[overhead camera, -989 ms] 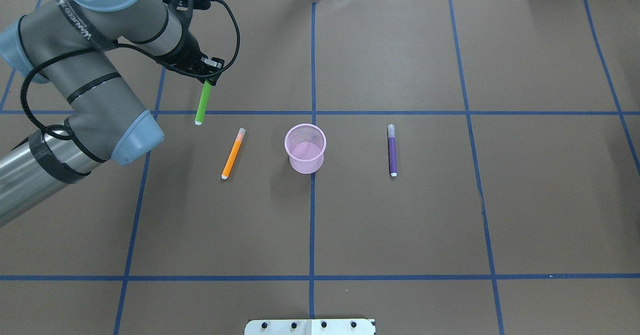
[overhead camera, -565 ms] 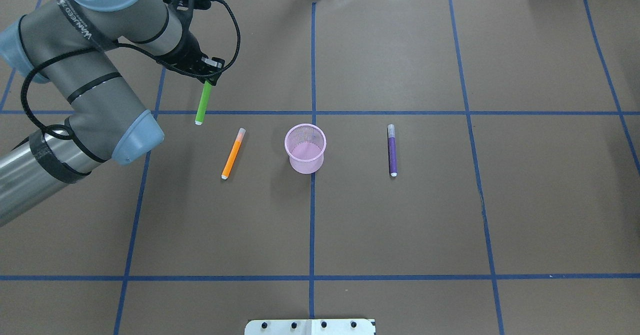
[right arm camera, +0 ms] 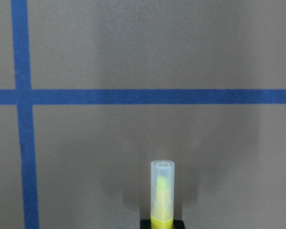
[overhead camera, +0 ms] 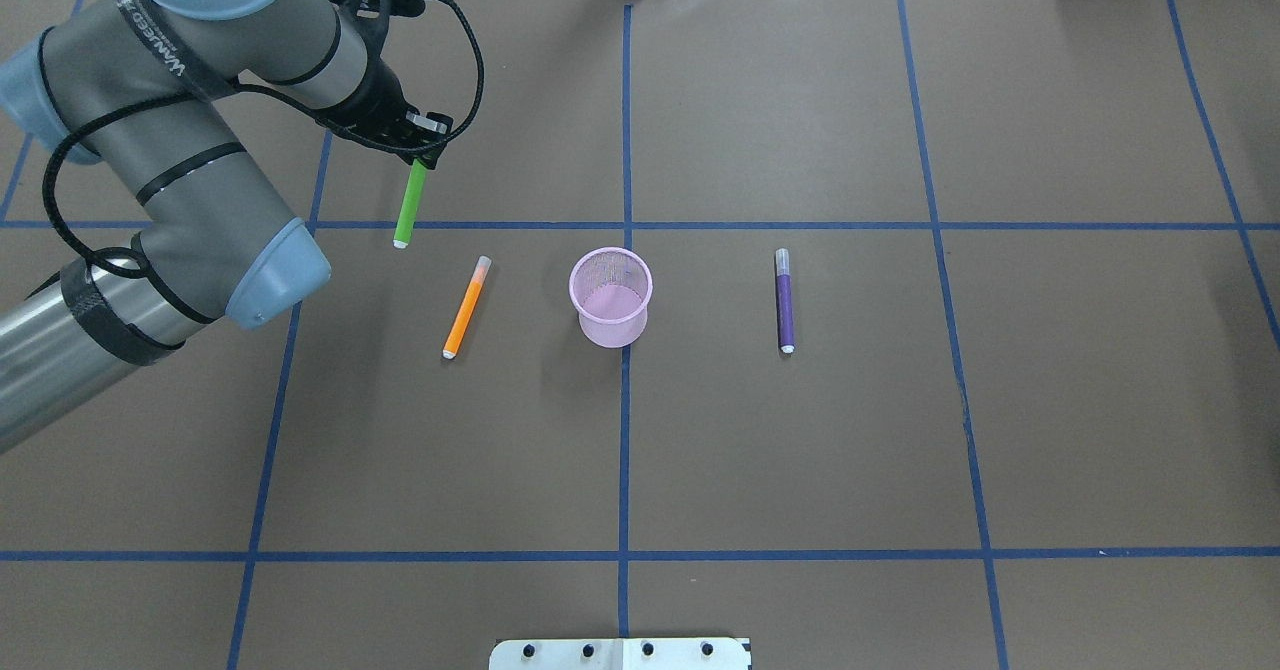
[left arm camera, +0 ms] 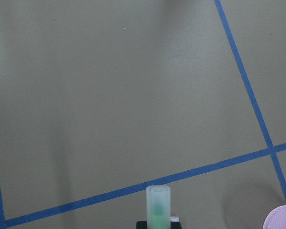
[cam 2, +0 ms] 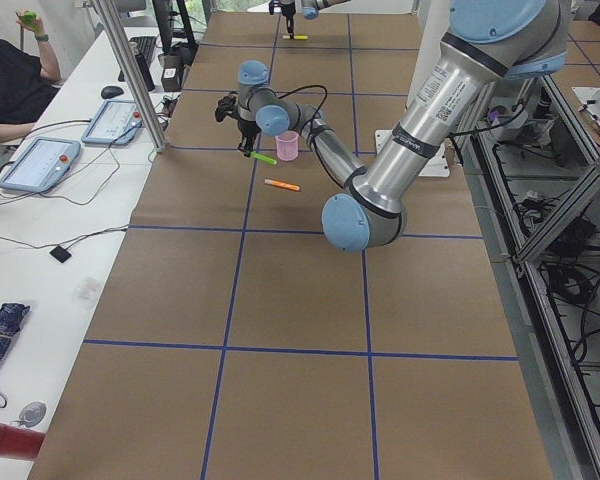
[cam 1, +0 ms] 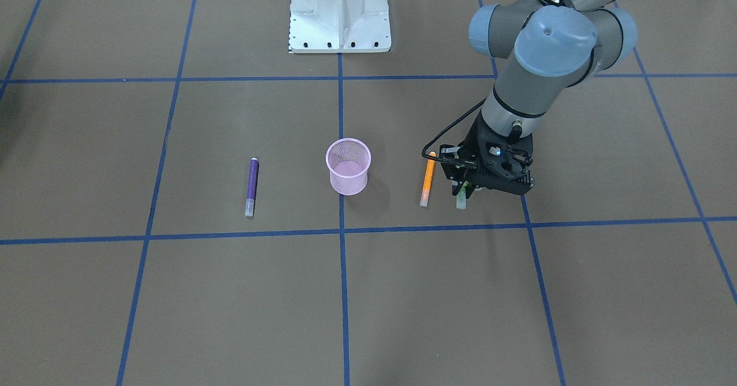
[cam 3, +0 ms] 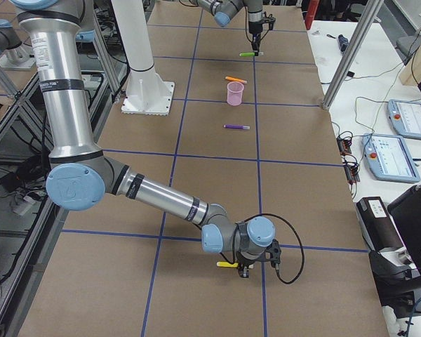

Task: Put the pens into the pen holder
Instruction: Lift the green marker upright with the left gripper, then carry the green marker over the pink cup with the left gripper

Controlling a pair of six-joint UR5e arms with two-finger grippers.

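Observation:
The robot's left gripper will release the green pen inside the pink mesh pen holder (cam 1: 352,164) (left arm camera: 285,220), so that it leans toward the orange pen.
The pink mesh pen holder (overhead camera: 610,300) stands upright at the table's middle, also in the front view (cam 1: 348,167). My left gripper (overhead camera: 418,155) is shut on the green pen (overhead camera: 408,202) near its cap (left arm camera: 158,205) and holds it level above the table, to the holder's far left. The orange pen (overhead camera: 466,307) lies left of the holder. The purple pen (overhead camera: 785,300) lies right of it. My right gripper (cam 3: 242,272) is far off at the table's right end. The yellow pen (right arm camera: 162,191) sits between its fingers, just above the paper.
Brown paper with blue tape lines (overhead camera: 625,450) covers the table. The robot's white base (cam 1: 339,14) stands in front of the holder, at the table's near edge. Operator desks with tablets (cam 2: 40,165) line the table's far side.
My left gripper has hardly moved with the green pen. The other pens and the holder have not moved.

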